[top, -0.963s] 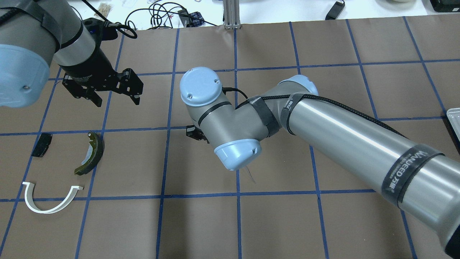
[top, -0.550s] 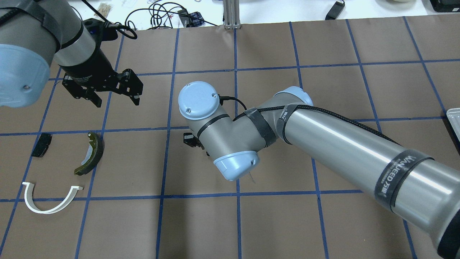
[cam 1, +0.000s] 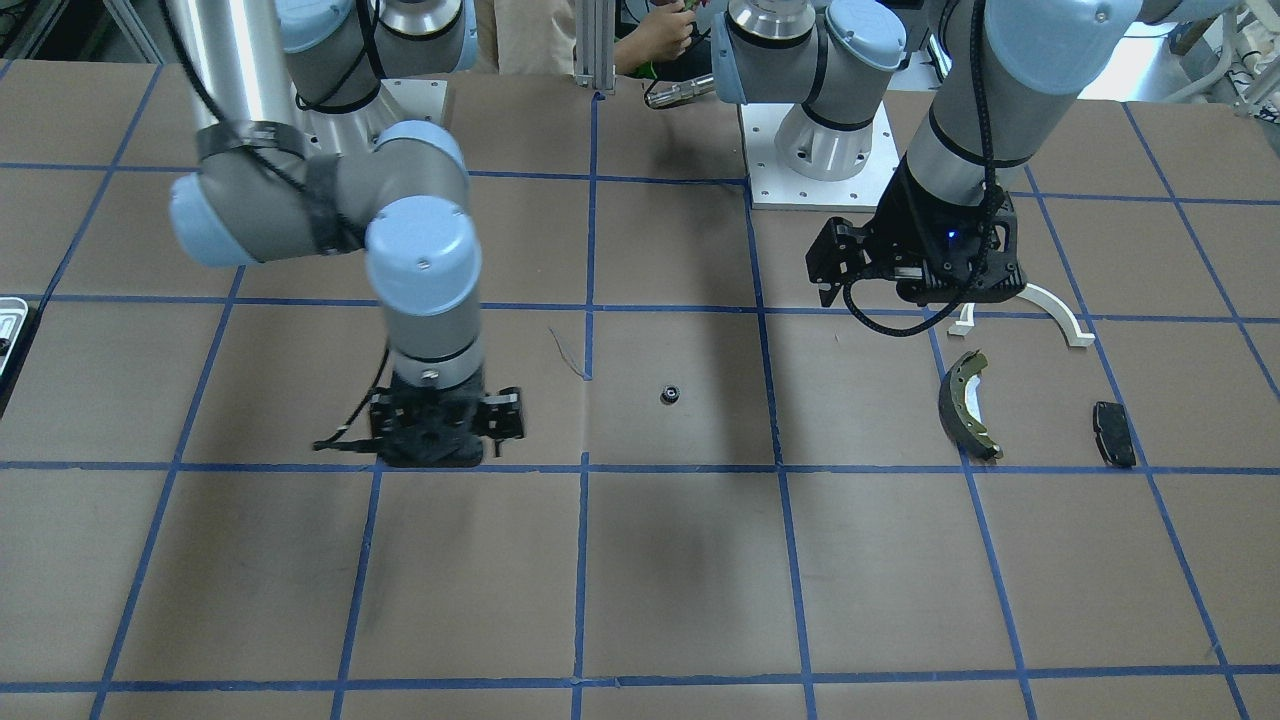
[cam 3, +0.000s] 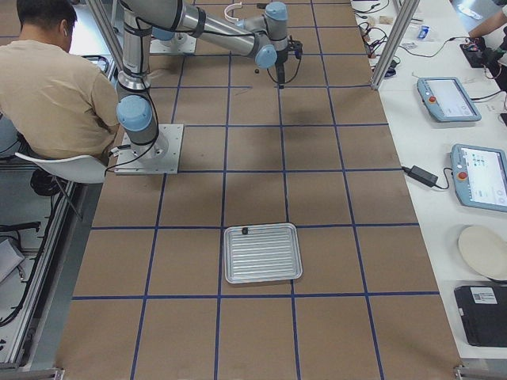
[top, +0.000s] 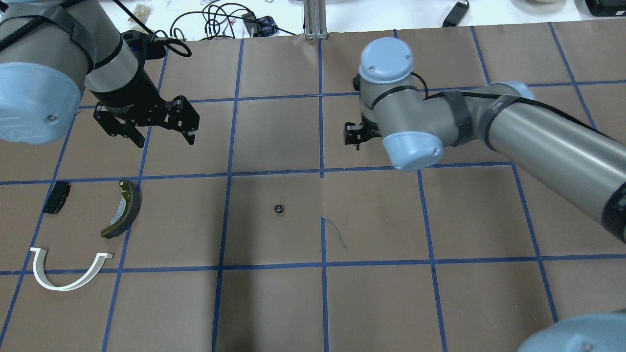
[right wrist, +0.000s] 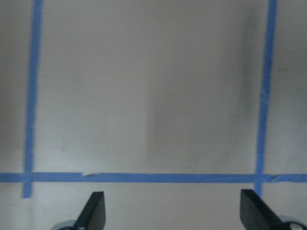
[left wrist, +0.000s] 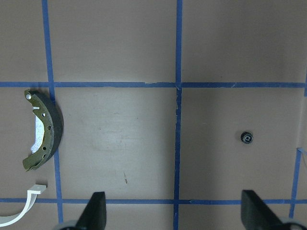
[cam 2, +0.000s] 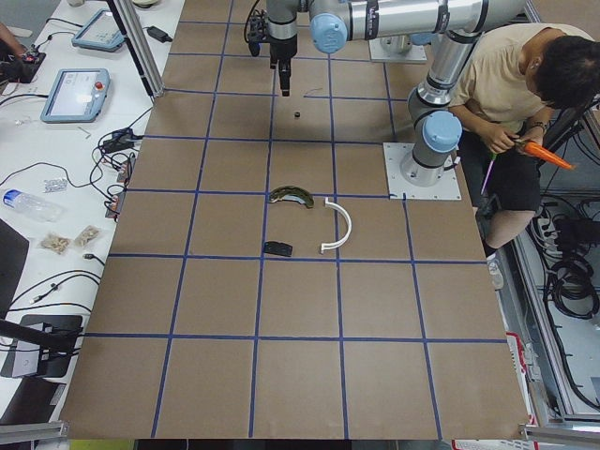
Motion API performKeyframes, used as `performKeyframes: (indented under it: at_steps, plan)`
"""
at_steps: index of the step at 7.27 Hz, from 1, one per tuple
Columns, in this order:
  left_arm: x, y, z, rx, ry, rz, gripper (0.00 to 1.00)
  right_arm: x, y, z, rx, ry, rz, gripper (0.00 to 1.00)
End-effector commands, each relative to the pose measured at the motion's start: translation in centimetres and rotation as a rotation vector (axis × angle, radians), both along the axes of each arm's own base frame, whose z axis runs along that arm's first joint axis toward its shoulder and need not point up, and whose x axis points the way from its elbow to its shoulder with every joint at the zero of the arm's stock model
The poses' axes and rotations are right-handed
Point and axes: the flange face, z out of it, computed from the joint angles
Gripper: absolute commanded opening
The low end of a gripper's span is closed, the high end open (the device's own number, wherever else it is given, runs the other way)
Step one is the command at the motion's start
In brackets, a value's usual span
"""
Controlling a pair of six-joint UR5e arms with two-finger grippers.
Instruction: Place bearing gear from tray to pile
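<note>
Next, I take my left gripper to the small black bearing gear that is alone on the table and close it on the gear's toothed outer edge (cam 1: pixel 669 396) (left wrist: pixel 246 138).
The bearing gear (top: pixel 279 209), small, black and round, lies alone on the brown table; it also shows in the front view (cam 1: pixel 670 394) and the left wrist view (left wrist: pixel 246 138). My right gripper (top: pixel 356 136) is open and empty, up and to the right of the gear, over bare paper (right wrist: pixel 175 213). My left gripper (top: pixel 165 139) is open and empty above the pile: a dark olive brake shoe (top: pixel 124 210), a black pad (top: pixel 56 196) and a white half-ring bracket (top: pixel 68 283). The silvery tray (cam 3: pixel 226 253) lies far off at the table's right end.
A small black part (cam 3: pixel 245 230) sits at the tray's corner. A slit in the paper (top: pixel 335 234) lies right of the gear. A seated person (cam 2: pixel 525 103) works beside the robot base. Cables and tablets (cam 2: pixel 75 94) lie on the white bench past the far edge.
My right arm has pulled back to the far right, uncovering the gear, which lies on the table where the gripper was. My left gripper has shifted slightly right.
</note>
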Motion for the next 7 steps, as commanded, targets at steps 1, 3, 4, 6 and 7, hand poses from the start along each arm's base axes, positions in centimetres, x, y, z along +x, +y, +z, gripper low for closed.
performKeyframes:
  at_steps: [1, 3, 4, 6, 7]
  plan:
    - [-2.8, 0.8, -5.4, 0.003, 0.006, -0.01, 1.0, -20.2, -2.3, -0.3, 0.052, 0.019, -0.18, 1.0]
    - [-6.0, 3.5, -9.9, 0.025, 0.002, -0.038, 1.0, -33.8, 0.6, 1.8, 0.072, 0.034, -0.061, 1.0]
    - [-7.1, 3.8, -11.8, -0.001, 0.005, 0.009, 1.0, -39.9, 3.0, 2.8, 0.071, 0.039, -0.062, 1.0]
    - [-10.3, 4.2, -14.9, -0.005, 0.002, 0.025, 1.0, -50.5, 9.2, 1.7, 0.093, 0.006, 0.07, 1.0]
    - [-11.8, 4.0, -16.2, -0.006, 0.038, 0.034, 1.0, -52.5, 11.2, 0.6, 0.112, -0.006, 0.137, 1.0]
